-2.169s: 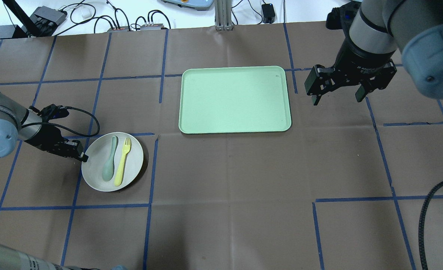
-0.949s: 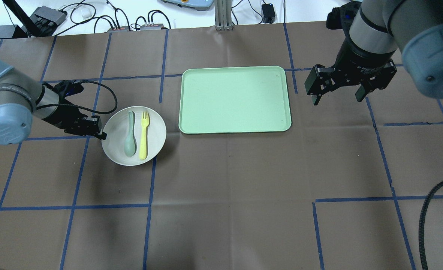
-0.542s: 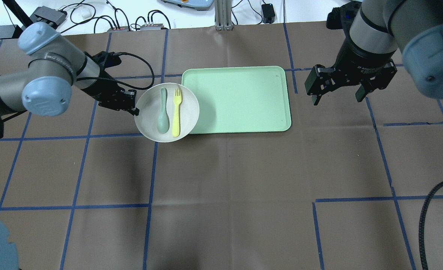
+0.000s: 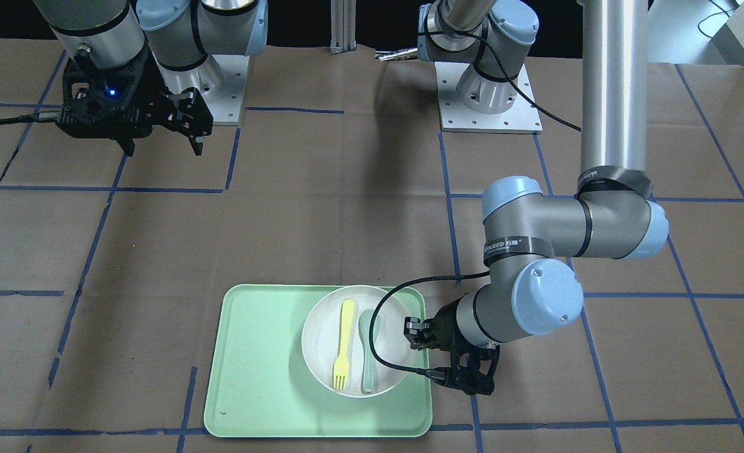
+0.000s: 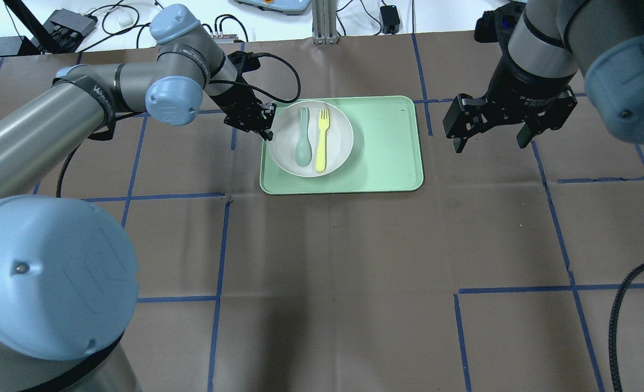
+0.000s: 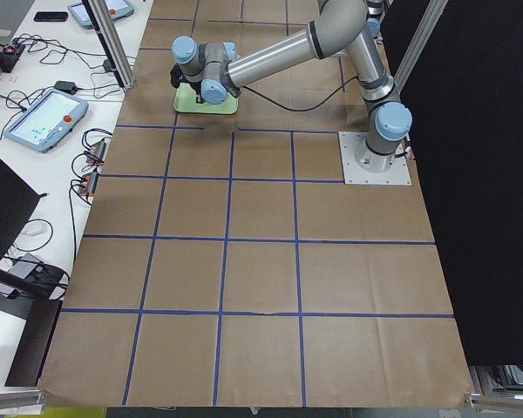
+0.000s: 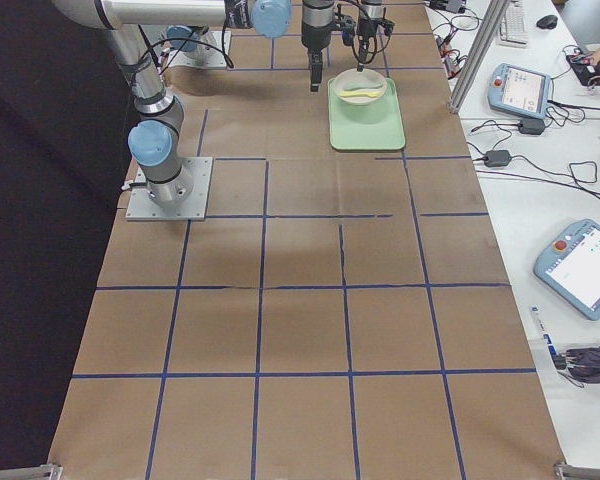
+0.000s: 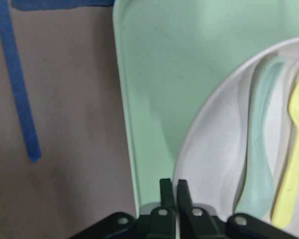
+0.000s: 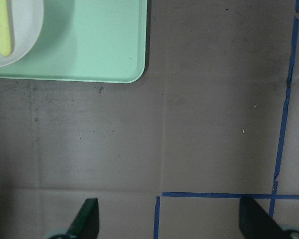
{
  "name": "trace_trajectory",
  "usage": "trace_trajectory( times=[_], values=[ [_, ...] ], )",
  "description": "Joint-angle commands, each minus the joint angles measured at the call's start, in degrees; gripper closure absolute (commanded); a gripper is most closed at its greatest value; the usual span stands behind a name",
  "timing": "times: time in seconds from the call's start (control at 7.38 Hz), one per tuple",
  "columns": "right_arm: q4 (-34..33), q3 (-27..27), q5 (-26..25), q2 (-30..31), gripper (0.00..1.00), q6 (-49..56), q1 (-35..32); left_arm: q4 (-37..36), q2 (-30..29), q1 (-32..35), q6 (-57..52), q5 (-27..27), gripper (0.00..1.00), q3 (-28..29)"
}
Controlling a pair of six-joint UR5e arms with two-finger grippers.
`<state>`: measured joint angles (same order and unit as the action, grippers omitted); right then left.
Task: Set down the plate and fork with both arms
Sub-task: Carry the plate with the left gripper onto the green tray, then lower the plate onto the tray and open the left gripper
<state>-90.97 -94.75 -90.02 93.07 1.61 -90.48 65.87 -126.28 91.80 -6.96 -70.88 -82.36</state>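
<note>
Next, my left gripper releases the off-white plate around the middle of the mint-green tray (image 4: 332, 363).
The off-white plate (image 5: 339, 136) is over the left half of the mint-green tray (image 5: 387, 152). It hangs above the tray. The yellow fork (image 5: 321, 142) lies on the plate, tines toward the far side, next to a grey-green spoon (image 5: 303, 146). My left gripper (image 5: 270, 129) is shut on the plate's left rim, as the left wrist view (image 8: 170, 194) shows. My right gripper (image 5: 491, 142) is open and empty, above the table to the right of the tray. The front view shows the plate (image 4: 321, 336), the fork (image 4: 343, 352) and the left gripper (image 4: 417, 341).
The tray's right half (image 4: 252, 365) is bare. Brown paper with blue tape lines covers the table (image 5: 354, 272). Cables and boxes (image 5: 71, 22) lie beyond the far edge. A black cable (image 5: 627, 305) hangs at the right front.
My left arm has carried the plate, with fork and spoon on it, from the table's left front up and right to over the tray. The right arm has not moved.
</note>
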Motion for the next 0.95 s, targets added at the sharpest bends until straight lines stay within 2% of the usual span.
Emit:
trace_trajectory(
  times=[0.0,0.81],
  values=[
    [0.00,0.00,0.02,0.00,0.00,-0.03,-0.04,-0.12,-2.91,1.88,1.42,-0.05,1.00,1.93],
    [0.09,0.00,-0.07,0.00,0.00,0.06,0.04,-0.04,-5.37,3.30,3.80,0.48,0.99,5.54]
  ],
)
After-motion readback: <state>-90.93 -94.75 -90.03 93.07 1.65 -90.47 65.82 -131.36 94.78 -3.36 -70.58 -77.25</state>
